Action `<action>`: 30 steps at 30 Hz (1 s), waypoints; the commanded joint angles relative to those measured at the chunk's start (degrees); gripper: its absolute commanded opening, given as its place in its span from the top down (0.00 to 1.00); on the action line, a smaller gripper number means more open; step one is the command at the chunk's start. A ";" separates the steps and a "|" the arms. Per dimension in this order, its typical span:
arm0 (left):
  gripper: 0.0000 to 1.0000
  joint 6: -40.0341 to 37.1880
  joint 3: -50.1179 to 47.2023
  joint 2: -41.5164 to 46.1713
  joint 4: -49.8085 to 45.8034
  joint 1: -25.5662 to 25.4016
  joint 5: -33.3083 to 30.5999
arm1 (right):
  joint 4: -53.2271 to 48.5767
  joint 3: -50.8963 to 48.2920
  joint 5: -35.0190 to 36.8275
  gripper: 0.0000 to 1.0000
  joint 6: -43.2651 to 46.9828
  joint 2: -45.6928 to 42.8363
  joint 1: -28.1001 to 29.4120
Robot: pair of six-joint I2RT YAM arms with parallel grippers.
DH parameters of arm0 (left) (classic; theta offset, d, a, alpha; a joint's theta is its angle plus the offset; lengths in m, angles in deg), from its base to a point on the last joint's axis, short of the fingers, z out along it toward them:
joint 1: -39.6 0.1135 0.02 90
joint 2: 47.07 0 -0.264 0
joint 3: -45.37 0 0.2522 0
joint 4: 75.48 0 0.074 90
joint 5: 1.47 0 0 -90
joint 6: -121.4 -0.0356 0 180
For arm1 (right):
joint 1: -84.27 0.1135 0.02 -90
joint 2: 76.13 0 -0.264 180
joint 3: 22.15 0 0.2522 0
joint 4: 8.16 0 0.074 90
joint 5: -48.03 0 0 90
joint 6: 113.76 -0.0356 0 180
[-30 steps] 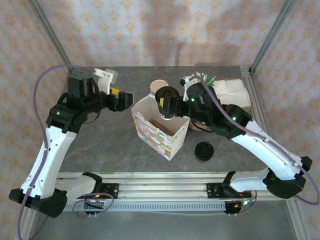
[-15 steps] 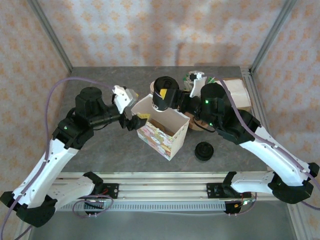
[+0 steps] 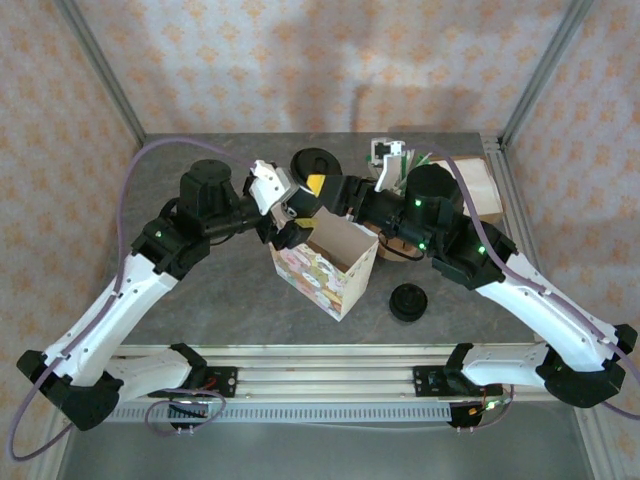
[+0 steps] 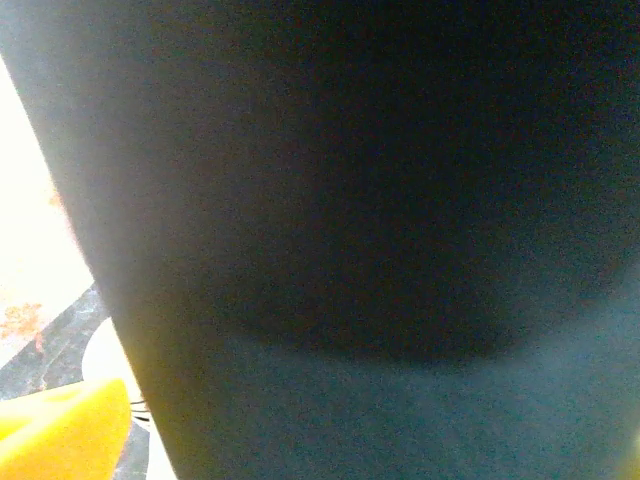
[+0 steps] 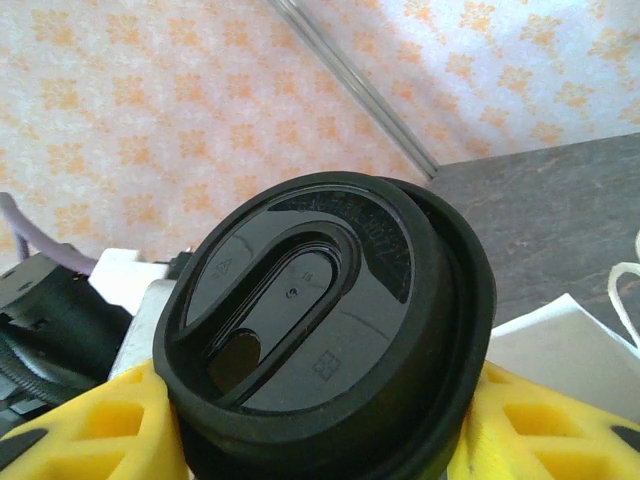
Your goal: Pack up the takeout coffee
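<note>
The black lid sits at a slant between the right gripper's fingers, so the left gripper needs to hold the cup while the right gripper opens and takes the lid's rim [image 5: 470, 270] squarely.
The takeout coffee [image 3: 313, 163], a cup with a round black lid [image 5: 310, 310], sits clamped in my right gripper [image 3: 328, 188], above the back left rim of the open flower-print paper bag [image 3: 318, 282]. In the right wrist view, yellow fingers [image 5: 95, 435] press on both sides of the cup just below the lid. My left gripper [image 3: 288, 216] is at the bag's back left corner, close beside the cup. The left wrist view is blocked by a dark blurred surface, with one yellow finger [image 4: 60, 435] at the lower left; its jaws are hidden.
A low stack of loose black lids [image 3: 408, 302] lies on the table right of the bag. A flat brown paper bag [image 3: 478, 185] and a white holder with green sticks [image 3: 390, 152] sit at the back right. Metal frame posts stand at the table's back corners.
My left arm has shifted a little right, by the bag's back left corner, toward the cup. My right gripper has carried the cup back and left, from over the bag's opening to its rear rim.
</note>
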 commanded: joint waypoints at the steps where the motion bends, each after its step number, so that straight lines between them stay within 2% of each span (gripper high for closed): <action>1: 0.02 0.30 2.16 0.36 4.28 -0.41 -1.76 | 3.51 -0.92 -2.23 0.49 -1.32 -0.39 -0.23; 4: 0.09 0.70 1.11 0.98 6.51 -0.41 -2.22 | 3.93 -1.72 -1.81 0.49 -1.64 -0.72 -0.18; 9: 0.29 0.39 0.10 1.76 7.80 -0.40 -1.71 | 4.53 -2.76 -1.90 0.49 -2.41 -0.69 -0.16; 15: 0.40 0.02 -0.16 2.46 7.87 -0.41 -1.80 | 4.32 -3.24 -1.47 0.47 -2.41 -0.74 -0.21; 18: 0.49 -0.65 -0.30 3.05 7.71 -0.43 -1.88 | 4.35 -3.67 -1.17 0.44 -2.41 -0.91 -0.15; 20: 0.56 -2.07 0.02 3.27 6.55 -0.37 -1.67 | 4.13 -3.95 -0.95 0.35 -1.72 -1.08 -0.16; 25: 0.58 -4.91 0.37 3.86 3.66 -0.37 -2.93 | -0.84 -3.32 1.20 0.00 2.05 -2.00 -0.15; 30: 0.59 -11.35 -0.76 6.20 2.38 -0.39 -4.52 | -12.37 0.78 6.06 0.01 9.20 -4.28 -0.19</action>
